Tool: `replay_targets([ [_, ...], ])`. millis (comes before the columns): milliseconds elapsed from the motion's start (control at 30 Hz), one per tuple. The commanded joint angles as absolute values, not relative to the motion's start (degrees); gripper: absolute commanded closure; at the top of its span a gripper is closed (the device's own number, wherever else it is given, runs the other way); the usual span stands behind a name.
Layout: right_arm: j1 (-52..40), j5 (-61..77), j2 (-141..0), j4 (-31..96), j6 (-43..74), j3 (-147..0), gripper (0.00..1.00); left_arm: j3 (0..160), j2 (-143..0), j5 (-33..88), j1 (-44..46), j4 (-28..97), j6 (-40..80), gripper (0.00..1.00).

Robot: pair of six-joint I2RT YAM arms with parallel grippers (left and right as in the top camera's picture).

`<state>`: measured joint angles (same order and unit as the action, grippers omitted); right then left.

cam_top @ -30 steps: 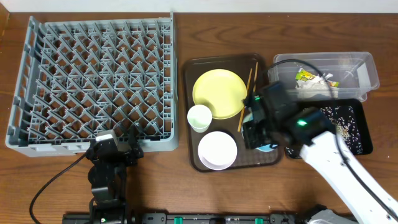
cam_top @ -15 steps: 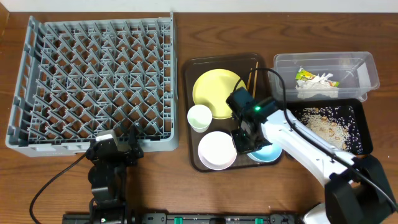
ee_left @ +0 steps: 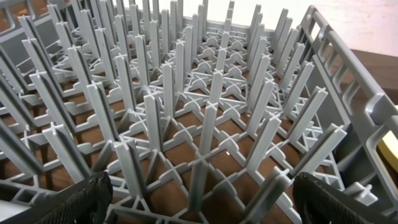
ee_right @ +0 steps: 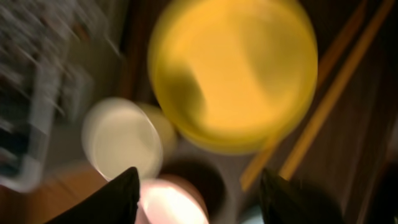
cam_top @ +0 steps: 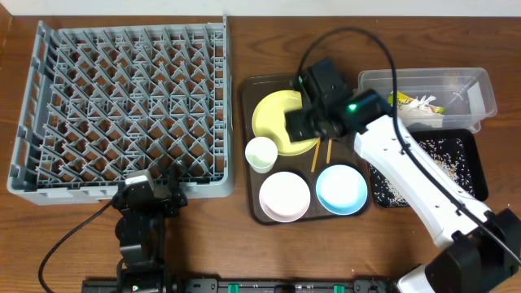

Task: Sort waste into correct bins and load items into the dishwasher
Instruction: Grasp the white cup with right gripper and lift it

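Note:
The white cup's rim (cam_top: pixel 275 150) (ee_right: pixel 153 134), on the side nearest the yellow plate, is next for my right gripper to go to and close on.
On the brown serving tray (cam_top: pixel 248 106) lie the yellow plate (cam_top: pixel 273 122), white cup (cam_top: pixel 260 153), white bowl (cam_top: pixel 284 195), light blue bowl (cam_top: pixel 341 189) and chopsticks (cam_top: pixel 316 155). My right gripper (cam_top: pixel 303 124) hovers open over the plate's near edge, holding nothing. The blurred right wrist view shows the plate (ee_right: pixel 233 71), cup (ee_right: pixel 121 140), bowl (ee_right: pixel 171 202) and chopsticks (ee_right: pixel 323 106) beyond the right gripper (ee_right: pixel 199 199). The grey dishwasher rack (cam_top: pixel 122 98) is on the left. At its front edge my left gripper (cam_top: pixel 151 191) is open, facing the pegs (ee_left: pixel 205 137), seen by the left gripper (ee_left: pixel 202 205) itself.
The clear tub (cam_top: pixel 480 85) at the back right holds a yellow-green wrapper (cam_top: pixel 399 99) and white paper scraps (cam_top: pixel 422 107). In front of it the black tray (cam_top: pixel 472 175) carries rice crumbs (cam_top: pixel 446 149). My right arm crosses over that tray.
My right gripper opened, left the light blue bowl on the tray's front right, and swung back over the yellow plate. The left arm has not moved.

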<state>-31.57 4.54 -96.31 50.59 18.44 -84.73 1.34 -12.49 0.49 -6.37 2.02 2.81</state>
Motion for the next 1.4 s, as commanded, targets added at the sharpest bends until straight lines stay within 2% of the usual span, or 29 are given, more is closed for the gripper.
replay_targets([
  [0,-32.23,4.73,-97.01,47.86,20.73,-86.43,0.39,0.23,-12.23,-2.17,-6.61,4.05,0.43,0.07],
  [300,-34.02,10.39,-108.07,47.57,23.38,-86.43,0.42,0.23,-12.23,-2.17,-6.61,4.05,0.45,0.06],
  [667,-35.05,12.47,-109.49,48.93,23.33,-87.64,0.44,0.25,-12.23,-1.93,-6.61,3.11,2.33,0.06],
  [767,-36.51,12.40,-112.44,48.84,23.79,-87.64,0.53,2.63,-12.23,-0.27,-6.61,4.29,3.70,0.06],
  [867,-36.82,12.49,-114.85,48.82,24.40,-87.64,0.69,9.50,-12.40,2.42,-6.61,10.55,3.70,0.06],
  [933,-36.82,12.47,-115.55,48.80,24.40,-87.64,0.74,14.15,-13.32,2.42,-6.61,14.94,3.70,0.06],
  [1000,-36.91,12.47,-116.18,48.58,24.40,-87.64,0.80,20.60,-15.97,3.25,-6.61,20.47,3.70,0.06],
  [1133,-36.99,12.49,-116.49,48.16,24.40,-87.64,0.99,33.06,-26.37,9.34,-6.61,29.17,5.65,0.06],
  [1267,-36.69,14.46,-115.92,48.62,24.16,-87.68,0.99,40.86,-36.01,17.65,-6.61,32.95,7.81,0.06],
  [1367,-34.13,20.58,-113.45,48.60,23.46,-88.33,0.99,42.78,-41.93,24.93,-6.61,30.61,7.84,0.07],
])
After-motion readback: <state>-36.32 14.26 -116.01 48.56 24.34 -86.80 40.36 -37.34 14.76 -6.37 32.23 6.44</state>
